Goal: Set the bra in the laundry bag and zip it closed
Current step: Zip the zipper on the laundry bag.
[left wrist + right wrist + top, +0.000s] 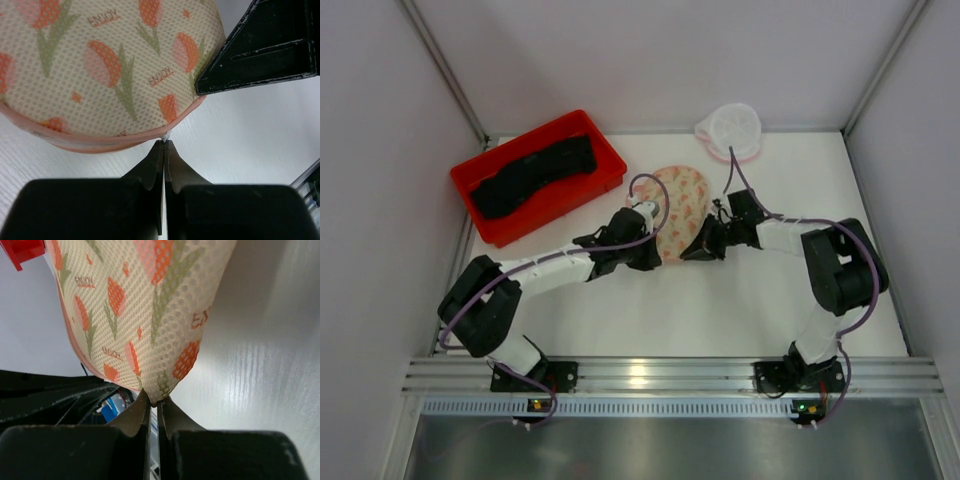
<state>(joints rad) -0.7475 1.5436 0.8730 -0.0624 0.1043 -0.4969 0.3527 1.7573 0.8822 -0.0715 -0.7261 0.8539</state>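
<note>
Next, my right gripper lets go of the fold of patterned mesh it pinches and takes the pink zip edge's far end point(199, 102) before my left gripper pulls the white tab.
The bra point(533, 175), black soft fabric, lies in a red bin point(480, 180) at the back left. A small white mesh pouch with pink edging lies at the table's back edge, away from both grippers. Both grippers hold a peach tulip-patterned mesh piece point(680, 205) with pink zip trim at mid-table. My left gripper point(164, 145) is shut on a small white tab at the pink zip edge point(100, 142). My right gripper point(155, 401) is shut on a pinch of the patterned mesh point(150, 315) and lifts that edge.
White walls enclose the table on the left, back and right. The right gripper's black body point(260, 50) sits close beside the left gripper. The red bin's corner point(20, 250) shows in the right wrist view.
</note>
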